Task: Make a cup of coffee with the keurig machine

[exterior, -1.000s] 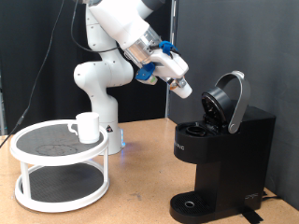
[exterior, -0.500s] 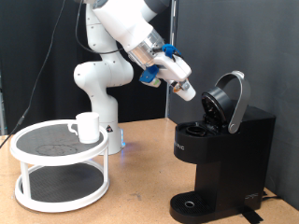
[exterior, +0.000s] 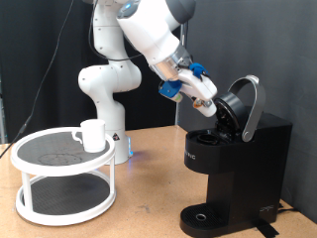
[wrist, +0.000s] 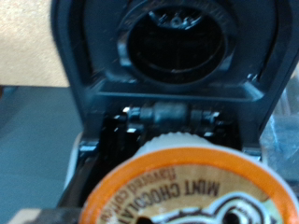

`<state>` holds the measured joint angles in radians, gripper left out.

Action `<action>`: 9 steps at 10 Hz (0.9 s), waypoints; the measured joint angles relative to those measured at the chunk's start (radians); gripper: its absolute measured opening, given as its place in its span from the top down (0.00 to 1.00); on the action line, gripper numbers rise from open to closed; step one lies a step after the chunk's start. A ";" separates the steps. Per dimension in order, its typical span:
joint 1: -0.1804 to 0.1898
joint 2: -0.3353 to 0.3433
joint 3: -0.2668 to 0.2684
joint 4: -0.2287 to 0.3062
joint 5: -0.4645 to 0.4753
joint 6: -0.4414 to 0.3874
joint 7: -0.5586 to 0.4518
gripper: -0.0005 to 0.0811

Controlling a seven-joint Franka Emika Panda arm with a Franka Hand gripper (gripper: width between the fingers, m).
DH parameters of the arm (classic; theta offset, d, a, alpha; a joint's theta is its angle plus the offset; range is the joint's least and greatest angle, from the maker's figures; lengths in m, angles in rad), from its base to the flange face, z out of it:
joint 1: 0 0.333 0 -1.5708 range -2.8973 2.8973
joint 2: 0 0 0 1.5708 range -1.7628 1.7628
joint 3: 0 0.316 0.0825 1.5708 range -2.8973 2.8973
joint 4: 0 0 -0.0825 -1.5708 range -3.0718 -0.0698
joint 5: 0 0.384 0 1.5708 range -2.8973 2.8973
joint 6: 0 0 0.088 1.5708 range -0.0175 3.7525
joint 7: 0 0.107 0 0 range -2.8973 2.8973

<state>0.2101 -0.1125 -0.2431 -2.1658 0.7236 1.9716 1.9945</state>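
Note:
Next, I release the coffee pod in the keurig machine's open brew head [exterior: 209, 137], just below the raised lid.
The black keurig machine [exterior: 238, 169] stands at the exterior view's right with its hinged lid [exterior: 245, 104] raised. My gripper [exterior: 212, 103] hangs just in front of the open lid, above the brew head. It is shut on a small white coffee pod [wrist: 187, 191] with an orange printed foil top, which fills the near part of the wrist view. The machine's dark round pod opening [wrist: 173, 42] shows beyond the pod. The white cup [exterior: 92, 135] stands on the top tier of the white round stand [exterior: 61, 174] at the exterior view's left, far from the gripper.
The arm's white base [exterior: 107, 94] stands behind the stand on the wooden table [exterior: 149, 203]. The machine's round drip base [exterior: 205, 218] sits at the front bottom with nothing on it. A dark curtain hangs behind.
My gripper has moved towards the exterior view's right and slightly down with the pod, from beside the machine to right at its open lid. The cup and the machine have not moved.

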 joint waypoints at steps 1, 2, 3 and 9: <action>0.000 0.003 0.005 -0.007 -0.010 0.011 0.001 0.56; 0.000 0.006 0.010 -0.016 -0.017 0.030 0.016 0.56; 0.000 0.011 0.017 -0.024 -0.025 0.060 0.033 0.56; 0.000 0.069 0.048 -0.034 -0.031 0.127 0.048 0.56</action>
<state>0.2101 -0.0430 -0.1952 -2.1997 0.6930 2.0987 2.0427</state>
